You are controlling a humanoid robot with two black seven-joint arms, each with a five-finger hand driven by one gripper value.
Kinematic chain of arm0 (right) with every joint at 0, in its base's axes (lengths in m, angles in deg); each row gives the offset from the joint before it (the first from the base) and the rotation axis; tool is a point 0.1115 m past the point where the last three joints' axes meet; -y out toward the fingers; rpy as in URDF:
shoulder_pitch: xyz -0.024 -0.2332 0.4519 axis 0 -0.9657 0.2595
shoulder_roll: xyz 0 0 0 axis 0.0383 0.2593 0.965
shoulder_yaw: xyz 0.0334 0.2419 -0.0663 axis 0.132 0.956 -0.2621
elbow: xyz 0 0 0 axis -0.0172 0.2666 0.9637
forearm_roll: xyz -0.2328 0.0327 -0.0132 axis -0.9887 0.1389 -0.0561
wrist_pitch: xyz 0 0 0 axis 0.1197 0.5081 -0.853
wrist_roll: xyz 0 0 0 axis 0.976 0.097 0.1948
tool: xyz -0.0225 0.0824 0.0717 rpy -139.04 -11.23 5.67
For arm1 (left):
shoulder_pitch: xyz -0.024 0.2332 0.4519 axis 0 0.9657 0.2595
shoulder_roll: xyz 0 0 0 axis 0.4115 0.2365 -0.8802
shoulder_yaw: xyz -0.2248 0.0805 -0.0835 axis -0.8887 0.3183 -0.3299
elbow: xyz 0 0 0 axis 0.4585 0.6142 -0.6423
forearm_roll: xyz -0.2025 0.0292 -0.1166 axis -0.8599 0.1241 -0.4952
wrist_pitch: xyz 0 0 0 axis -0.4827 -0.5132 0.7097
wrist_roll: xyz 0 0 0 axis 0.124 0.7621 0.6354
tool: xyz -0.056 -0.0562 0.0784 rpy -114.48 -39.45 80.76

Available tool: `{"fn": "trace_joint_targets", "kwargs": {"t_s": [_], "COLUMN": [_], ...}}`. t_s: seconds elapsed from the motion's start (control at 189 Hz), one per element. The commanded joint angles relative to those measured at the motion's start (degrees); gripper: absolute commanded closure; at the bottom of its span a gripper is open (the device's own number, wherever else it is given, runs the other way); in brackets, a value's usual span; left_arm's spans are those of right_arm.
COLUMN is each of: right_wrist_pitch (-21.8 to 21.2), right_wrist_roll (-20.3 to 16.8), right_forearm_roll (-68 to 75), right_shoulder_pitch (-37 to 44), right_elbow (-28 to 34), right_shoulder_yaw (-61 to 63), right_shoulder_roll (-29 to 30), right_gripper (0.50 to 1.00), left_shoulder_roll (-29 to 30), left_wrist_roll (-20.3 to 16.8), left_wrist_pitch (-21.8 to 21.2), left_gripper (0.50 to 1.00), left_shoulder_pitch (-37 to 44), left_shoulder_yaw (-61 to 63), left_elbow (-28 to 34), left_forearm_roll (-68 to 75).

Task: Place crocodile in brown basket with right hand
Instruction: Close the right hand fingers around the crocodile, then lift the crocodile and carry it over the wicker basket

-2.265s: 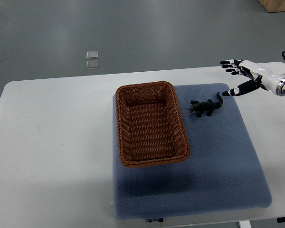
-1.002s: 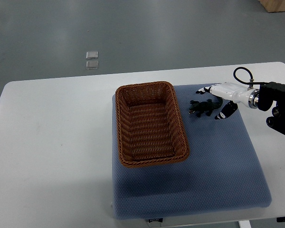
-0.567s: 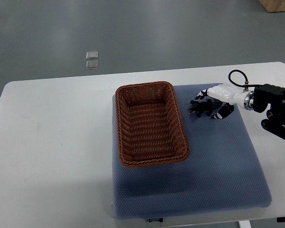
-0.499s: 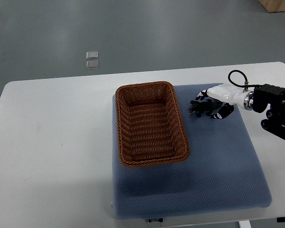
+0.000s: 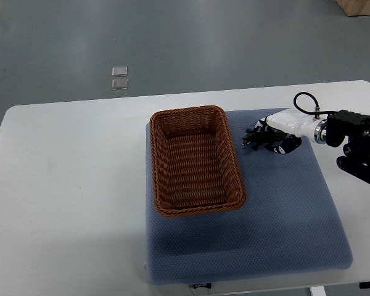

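Note:
The robot's right gripper will release the crocodile inside the far end of the brown basket (image 5: 189,132), close to the basket's back rim.
A dark green toy crocodile (image 5: 254,139) lies on the blue mat just right of the brown wicker basket (image 5: 195,160), its head pointing toward the basket. My right hand (image 5: 272,137), white with black fingers, comes in from the right edge and is curled over the crocodile's body and tail, covering most of it. The crocodile still rests on the mat. The basket holds nothing. My left arm does not show.
The blue padded mat (image 5: 277,228) covers the right half of the white table (image 5: 68,185). My right forearm (image 5: 354,139) and its black cable hang over the mat's right edge. Two small clear squares (image 5: 119,78) lie on the grey floor beyond the table.
My right hand came in from the far right, dropped onto the crocodile and closed its fingers over it. The crocodile has shifted slightly left toward the basket.

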Motion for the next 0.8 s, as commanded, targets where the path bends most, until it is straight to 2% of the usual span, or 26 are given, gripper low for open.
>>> {"fn": "trace_joint_targets", "kwargs": {"t_s": [0.0,0.037,0.557,0.796], "right_wrist_pitch": [0.0,0.27,2.38,2.38], "right_wrist_roll": [0.0,0.0,0.62,1.94], "right_forearm_roll": [-0.03,-0.03,0.32,1.02], "right_shoulder_pitch": [-0.01,-0.01,0.34,5.0], "right_elbow": [-0.11,-0.11,-0.19,1.48], "right_shoulder_yaw": [0.0,0.0,0.79,1.32], "right_shoulder_roll": [0.0,0.0,-1.85,-4.57], "right_gripper": [0.977,1.0,1.0,1.0], "left_shoulder_roll": [0.0,0.0,0.0,0.0], "left_wrist_roll": [0.0,0.0,0.0,0.0], "left_wrist_pitch": [0.0,0.0,0.0,0.0], "left_gripper": [0.5,0.5,0.5,0.5], "left_shoulder_pitch": [0.0,0.0,0.0,0.0], "left_shoulder_yaw": [0.0,0.0,0.0,0.0], "left_elbow": [0.0,0.0,0.0,0.0], "left_forearm_roll": [0.0,0.0,0.0,0.0]}}
